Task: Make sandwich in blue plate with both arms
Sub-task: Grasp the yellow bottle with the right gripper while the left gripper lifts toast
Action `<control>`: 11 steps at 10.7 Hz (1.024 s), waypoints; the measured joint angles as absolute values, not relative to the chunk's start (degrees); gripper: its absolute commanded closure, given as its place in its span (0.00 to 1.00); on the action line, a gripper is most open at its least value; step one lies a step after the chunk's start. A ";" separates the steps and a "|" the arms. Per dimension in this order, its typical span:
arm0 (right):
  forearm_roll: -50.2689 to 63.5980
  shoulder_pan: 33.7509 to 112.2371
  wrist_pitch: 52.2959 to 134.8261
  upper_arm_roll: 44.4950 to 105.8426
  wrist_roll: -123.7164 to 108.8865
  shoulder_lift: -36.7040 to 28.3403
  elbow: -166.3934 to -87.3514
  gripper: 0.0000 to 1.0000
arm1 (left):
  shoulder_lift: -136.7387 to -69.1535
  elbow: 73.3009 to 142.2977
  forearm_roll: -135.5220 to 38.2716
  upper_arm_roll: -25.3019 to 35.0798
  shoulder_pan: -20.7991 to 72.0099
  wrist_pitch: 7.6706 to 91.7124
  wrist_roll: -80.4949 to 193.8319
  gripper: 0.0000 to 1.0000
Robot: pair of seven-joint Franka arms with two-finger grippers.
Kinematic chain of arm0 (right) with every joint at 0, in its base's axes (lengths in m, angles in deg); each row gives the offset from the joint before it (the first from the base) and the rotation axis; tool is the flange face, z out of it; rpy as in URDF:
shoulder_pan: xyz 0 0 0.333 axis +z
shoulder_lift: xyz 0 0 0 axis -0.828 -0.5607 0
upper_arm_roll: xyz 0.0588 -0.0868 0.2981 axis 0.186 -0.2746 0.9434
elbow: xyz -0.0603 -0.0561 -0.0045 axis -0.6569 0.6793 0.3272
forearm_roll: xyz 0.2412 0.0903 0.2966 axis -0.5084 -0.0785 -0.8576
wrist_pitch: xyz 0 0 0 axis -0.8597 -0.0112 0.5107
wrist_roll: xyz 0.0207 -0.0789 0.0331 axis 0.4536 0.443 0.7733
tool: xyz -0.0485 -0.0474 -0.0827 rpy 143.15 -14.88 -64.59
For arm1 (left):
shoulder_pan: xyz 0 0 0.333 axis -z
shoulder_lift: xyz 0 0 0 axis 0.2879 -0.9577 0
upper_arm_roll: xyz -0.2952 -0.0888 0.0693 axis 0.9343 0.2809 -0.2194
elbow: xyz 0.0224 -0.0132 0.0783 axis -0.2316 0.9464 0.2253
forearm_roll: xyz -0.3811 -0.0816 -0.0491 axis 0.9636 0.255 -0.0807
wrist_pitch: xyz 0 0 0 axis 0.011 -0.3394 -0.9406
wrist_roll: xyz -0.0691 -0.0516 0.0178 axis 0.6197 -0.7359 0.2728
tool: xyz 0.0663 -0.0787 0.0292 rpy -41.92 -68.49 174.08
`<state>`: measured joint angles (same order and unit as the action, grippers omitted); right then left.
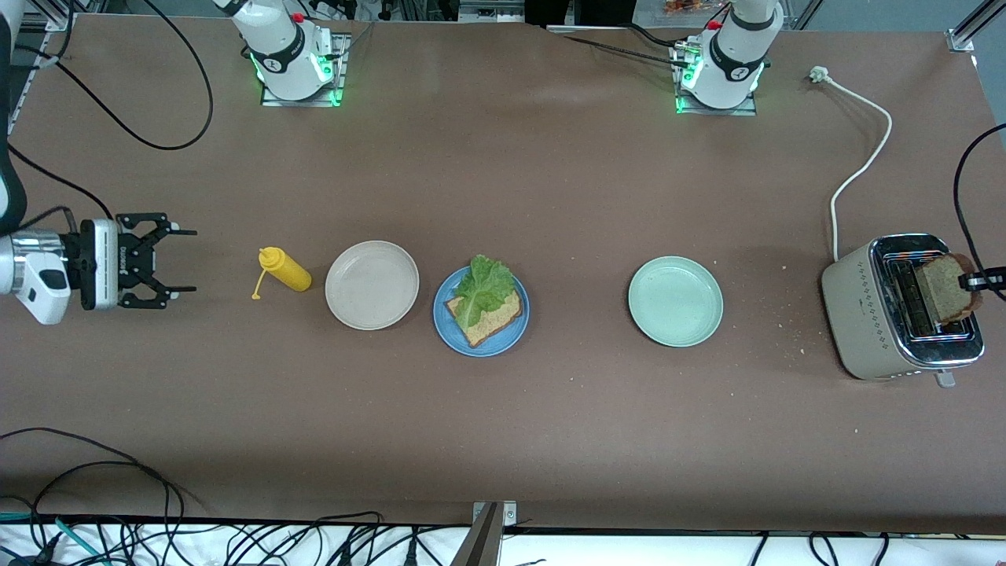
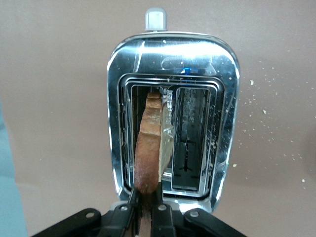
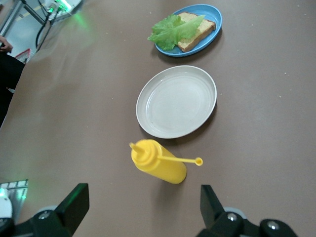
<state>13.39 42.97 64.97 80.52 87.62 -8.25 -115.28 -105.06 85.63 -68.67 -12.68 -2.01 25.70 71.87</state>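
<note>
The robot's right gripper should next move to the yellow squeeze bottle and close on the bottle's lower body (image 1: 296,275) (image 3: 173,173), well away from its cap.
The blue plate (image 1: 503,338) (image 3: 213,29) sits mid-table and holds one brown bread slice (image 1: 493,316) (image 3: 197,32) with a green lettuce leaf (image 1: 483,287) (image 3: 170,28) on top. A second bread slice (image 1: 945,288) (image 2: 148,143) stands partly out of a slot of the toaster (image 1: 872,314) (image 2: 224,98). My left gripper (image 1: 968,280) (image 2: 145,200) is shut on this slice's top edge. My right gripper (image 1: 177,261) (image 3: 143,205) waits open over the right arm's end of the table, nothing between its fingers.
A yellow squeeze bottle (image 1: 284,269) (image 3: 160,163) stands between the right gripper and a beige plate (image 1: 372,284) (image 3: 177,101). A pale green plate (image 1: 675,301) sits between the blue plate and the toaster. The toaster's white cord (image 1: 860,169) trails toward the left arm's base.
</note>
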 measured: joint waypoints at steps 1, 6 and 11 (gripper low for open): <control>11.48 41.29 65.02 80.44 92.69 -10.72 -115.20 0.00 | -103.52 85.39 -68.61 -12.55 -2.00 24.13 71.87 1.00; 3.67 36.43 64.89 80.44 110.77 -21.16 -115.03 0.00 | -95.21 85.09 -65.78 -12.37 -2.01 16.26 73.09 1.00; -1.76 36.29 64.91 80.65 118.25 -30.11 -115.02 0.00 | -92.08 85.09 -61.01 -12.42 -2.04 14.86 73.44 1.00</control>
